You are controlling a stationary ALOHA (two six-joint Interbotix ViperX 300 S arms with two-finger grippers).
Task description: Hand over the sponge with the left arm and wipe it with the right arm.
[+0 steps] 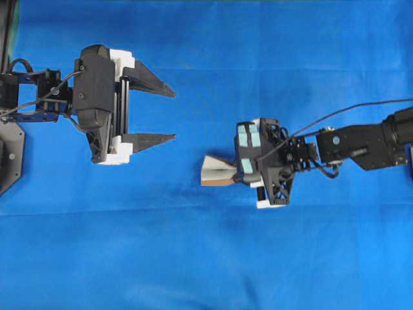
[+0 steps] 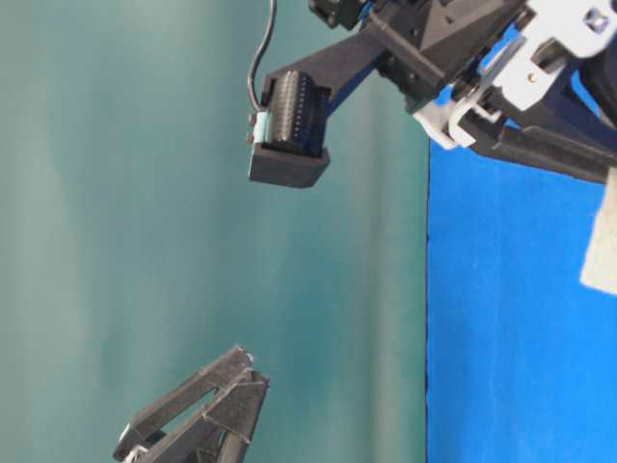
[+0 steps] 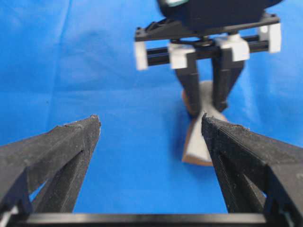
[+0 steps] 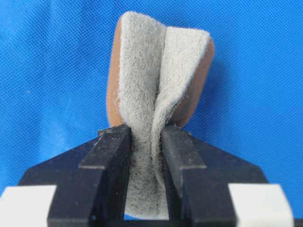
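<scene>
Next, my right gripper lets go of the sponge on the blue cloth just ahead of my left gripper's fingers [image 1: 221, 124].
The sponge [image 4: 161, 71], grey-white fuzz over an orange-brown layer, is folded and pinched between the right arm's two black fingers [image 4: 111, 146]. My right gripper [image 4: 145, 135] is shut on it, low over the blue cloth. Seen from overhead, the sponge [image 1: 216, 171] sticks out leftward from the teal-patched right gripper [image 1: 233, 169]. My left gripper [image 1: 174, 116] hovers well to the left, wide open, empty, and pointing right. In the left wrist view its open gripper [image 3: 150, 123] frames bare cloth, with the sponge [image 3: 196, 146] ahead beside the right fingertip [image 3: 210, 125].
A blue cloth [image 1: 193, 245] covers the whole work surface. A black cable [image 1: 348, 110] arcs over the right arm. The table-level view shows a teal backdrop [image 2: 145, 193] beyond the cloth's edge.
</scene>
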